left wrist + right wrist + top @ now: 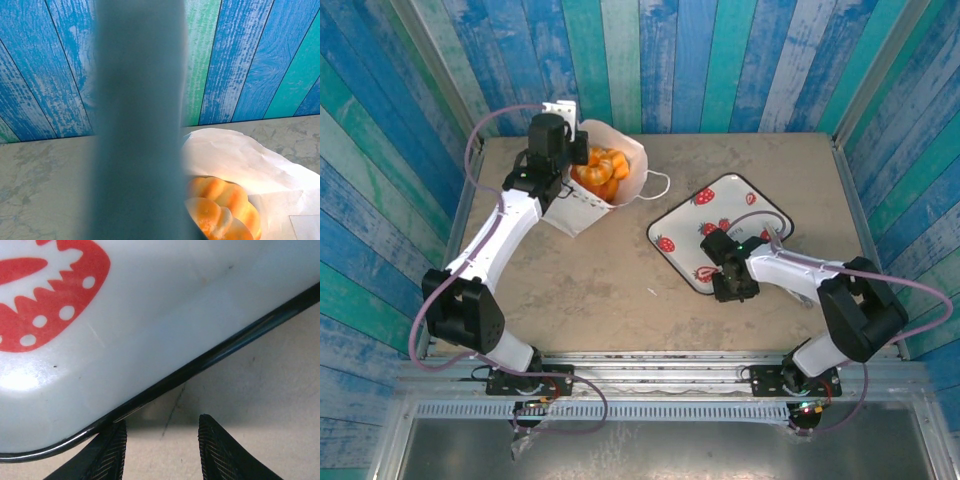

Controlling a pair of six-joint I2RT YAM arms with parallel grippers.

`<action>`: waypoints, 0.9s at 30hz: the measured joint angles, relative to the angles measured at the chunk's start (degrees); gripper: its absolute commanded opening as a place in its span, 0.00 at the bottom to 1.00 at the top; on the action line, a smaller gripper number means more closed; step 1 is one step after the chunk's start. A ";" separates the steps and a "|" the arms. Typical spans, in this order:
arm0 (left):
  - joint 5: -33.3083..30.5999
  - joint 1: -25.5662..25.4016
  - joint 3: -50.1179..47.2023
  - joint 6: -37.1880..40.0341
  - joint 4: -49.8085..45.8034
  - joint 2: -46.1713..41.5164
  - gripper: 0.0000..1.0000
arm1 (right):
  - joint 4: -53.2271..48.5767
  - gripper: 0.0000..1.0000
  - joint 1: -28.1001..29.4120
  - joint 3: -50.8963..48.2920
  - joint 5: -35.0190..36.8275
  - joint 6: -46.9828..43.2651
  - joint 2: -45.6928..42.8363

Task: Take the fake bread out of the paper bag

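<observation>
The strawberry tray sits at a slant with its near corner sticking forward, so the robot's right gripper needs to push the tray straighter, then pick up the tongs [806, 296] beside it by both arms.
The white paper bag [620, 190] stands tilted at the table's back left, its mouth facing up and to the right. Glossy orange fake bread [600, 172] fills it; in the left wrist view a ridged roll [225, 207] lies against the white paper [240, 155]. My left gripper [556, 152] is at the bag's left rim, shut on the paper, and a blurred grey band [140, 130] covers its jaws. My right gripper [731, 282] hovers low at the near edge of the strawberry tray [740, 195], open. Only bare table shows between its fingertips [112, 450].
The white tray's black rim [200, 367] runs diagonally just ahead of the right fingers, a red strawberry print [45, 305] on it. A cord handle [658, 184] loops out from the bag toward the tray. Blue plank walls [720, 60] enclose the table on three sides.
</observation>
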 measured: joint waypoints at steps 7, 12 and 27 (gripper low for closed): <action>0.44 0.00 0.00 -0.02 0.00 0.00 0.00 | 3.39 0.42 -0.66 5.33 -0.63 -1.77 5.40; 0.57 0.00 0.00 -0.02 0.02 0.00 0.00 | 6.16 0.42 -3.98 8.22 -1.16 -3.48 8.41; 1.05 0.15 -0.04 -1.27 0.07 0.00 0.00 | 6.12 0.65 -7.32 9.90 -4.90 -9.05 7.19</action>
